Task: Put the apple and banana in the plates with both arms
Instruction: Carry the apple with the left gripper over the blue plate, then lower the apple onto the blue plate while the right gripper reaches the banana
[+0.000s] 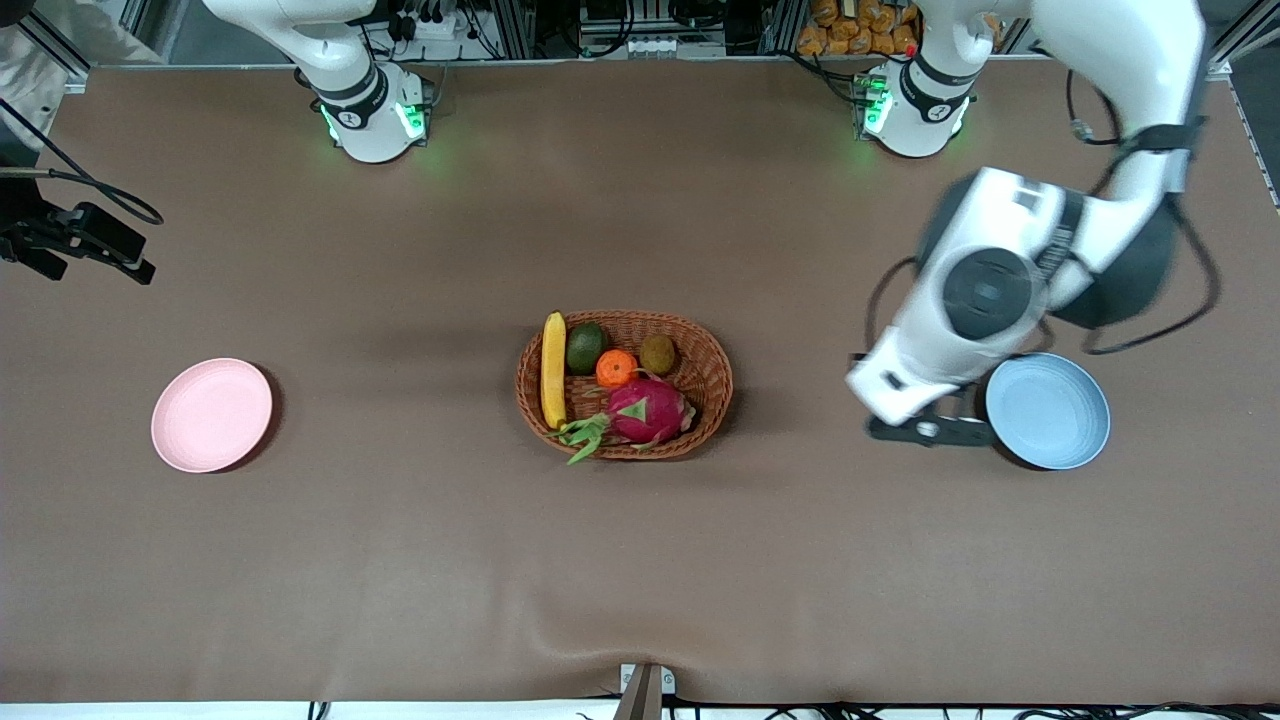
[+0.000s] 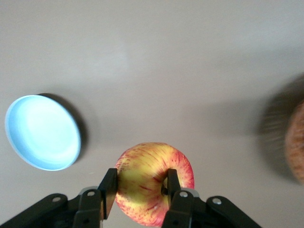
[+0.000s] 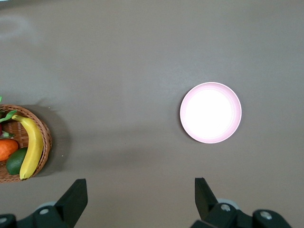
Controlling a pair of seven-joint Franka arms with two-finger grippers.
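Note:
My left gripper is carrying the apple for the pale blue plate. Next, I let go of it just off the middle of the pale blue plate (image 1: 1057, 427) (image 2: 39, 125). The apple is still above the bare table.
My left gripper (image 2: 140, 183) is shut on the apple (image 2: 153, 176), red with yellow patches, and holds it above the bare table beside the pale blue plate (image 2: 42, 132). In the front view the left arm hides the apple, and its hand (image 1: 925, 428) hangs at the blue plate's (image 1: 1050, 410) rim, on the basket's side. The banana (image 1: 553, 370) lies in the wicker basket, also seen in the right wrist view (image 3: 31, 147). The pale pink plate (image 1: 211, 414) is empty at the right arm's end and also shows in the right wrist view (image 3: 210, 112). My right gripper (image 3: 140, 192) is open and empty, high over the table.
The oval wicker basket (image 1: 705, 365) stands mid-table and holds an avocado (image 1: 586, 346), a tangerine (image 1: 616, 368), a kiwi (image 1: 658, 353) and a pink dragon fruit (image 1: 645, 411). Brown cloth covers the table between basket and plates.

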